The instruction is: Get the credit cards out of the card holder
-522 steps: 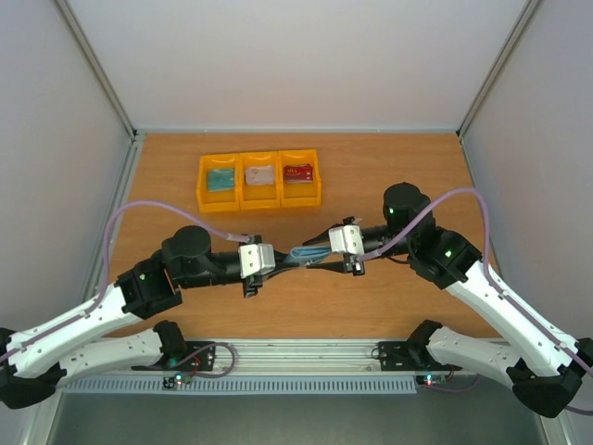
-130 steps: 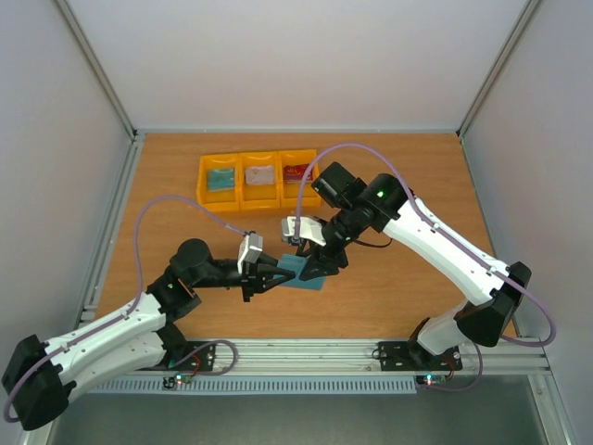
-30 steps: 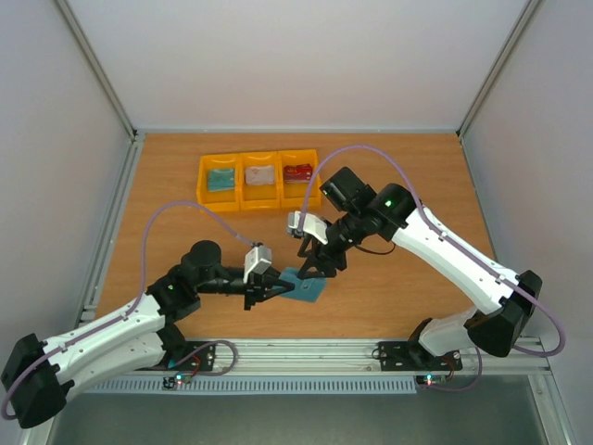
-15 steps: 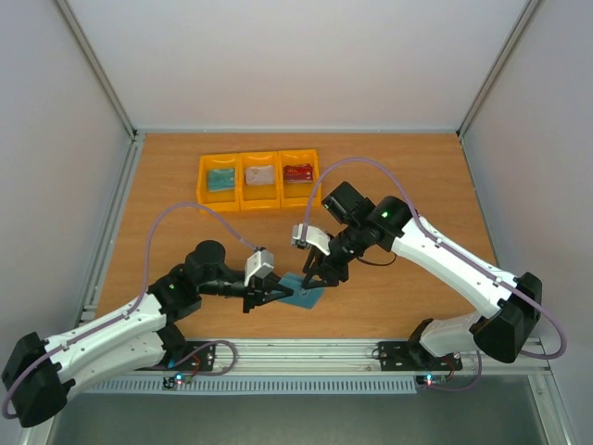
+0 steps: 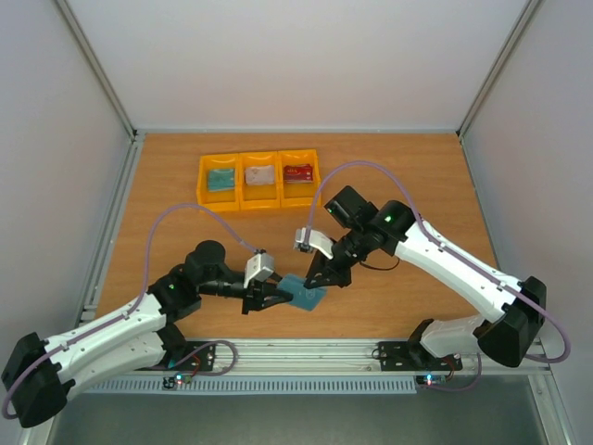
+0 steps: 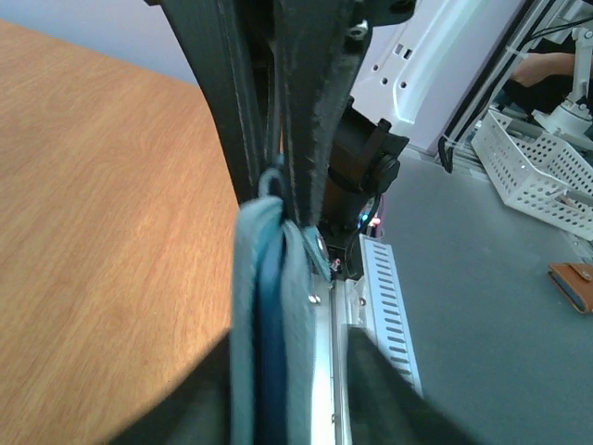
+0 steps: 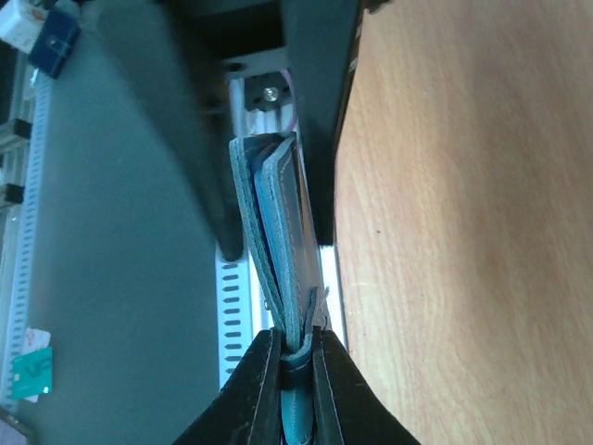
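Observation:
I should set the card holder down with my right gripper on the wooden table midway (image 5: 318, 268) between the red card's bin and the metal rail. The holder is now held high above the table.
The teal-blue card holder (image 5: 306, 295) is held folded, edge-on, high above the table between both grippers. My left gripper (image 5: 276, 298) is opening at its left end; in the left wrist view (image 6: 287, 357) the holder (image 6: 264, 306) runs up between my fingers. My right gripper (image 5: 321, 275) is shut on a thin flap of the holder (image 7: 273, 213), seen in the right wrist view (image 7: 296, 350). A teal card (image 5: 220, 179), a whitish card (image 5: 260, 175) and a red card (image 5: 297, 172) lie in the yellow bins. I cannot tell whether a card is inside the holder.
Three joined yellow bins (image 5: 241, 190) stand at the back left of the wooden table. The metal rail (image 5: 306, 357) runs along the near edge. White walls close in the left, back and right sides.
Both grippers have moved a little nearer and lower with the card holder between them. The right arm has lowered.

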{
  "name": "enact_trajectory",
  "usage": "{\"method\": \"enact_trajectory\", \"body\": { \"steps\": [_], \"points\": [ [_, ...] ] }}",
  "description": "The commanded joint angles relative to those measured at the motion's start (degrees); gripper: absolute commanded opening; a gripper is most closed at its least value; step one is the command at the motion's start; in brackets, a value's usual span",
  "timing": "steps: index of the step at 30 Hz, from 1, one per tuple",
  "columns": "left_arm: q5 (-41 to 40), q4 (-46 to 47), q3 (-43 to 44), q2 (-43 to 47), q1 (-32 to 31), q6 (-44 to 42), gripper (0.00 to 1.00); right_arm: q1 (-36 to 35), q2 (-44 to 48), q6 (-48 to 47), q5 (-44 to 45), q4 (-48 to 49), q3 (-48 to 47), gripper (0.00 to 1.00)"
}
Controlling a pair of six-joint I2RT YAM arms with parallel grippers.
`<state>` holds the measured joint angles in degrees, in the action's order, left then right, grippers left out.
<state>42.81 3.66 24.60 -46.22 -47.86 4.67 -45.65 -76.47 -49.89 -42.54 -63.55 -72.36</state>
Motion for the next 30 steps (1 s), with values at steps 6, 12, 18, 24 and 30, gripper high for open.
{"method": "enact_trajectory", "body": {
  "steps": [6, 12, 18, 24, 30],
  "points": [
    [-18.77, -1.90, -0.23, 2.78, 0.02, -6.84, 0.99, 10.50, 5.51, 17.90, 27.06, 3.39, 5.13, 0.01],
    [-24.15, -7.06, -0.06, 3.39, 0.21, -8.96, 0.99, 10.20, 0.03, 32.40, 50.05, -3.52, 3.43, 0.01],
    [-18.68, -4.27, -0.70, 2.54, 0.15, -5.72, 0.98, 8.71, -3.29, 43.05, 35.30, 6.54, 7.23, 0.01],
    [-28.98, -11.10, -0.33, 0.73, 2.26, 16.55, 0.75, 6.94, -4.77, 60.18, 29.67, 25.51, 17.62, 0.01],
    [-22.04, -6.59, -1.30, -0.88, 8.66, 39.64, 0.84, -8.45, -3.15, 58.65, 40.22, 36.81, 18.87, 0.01]
  ]
}}
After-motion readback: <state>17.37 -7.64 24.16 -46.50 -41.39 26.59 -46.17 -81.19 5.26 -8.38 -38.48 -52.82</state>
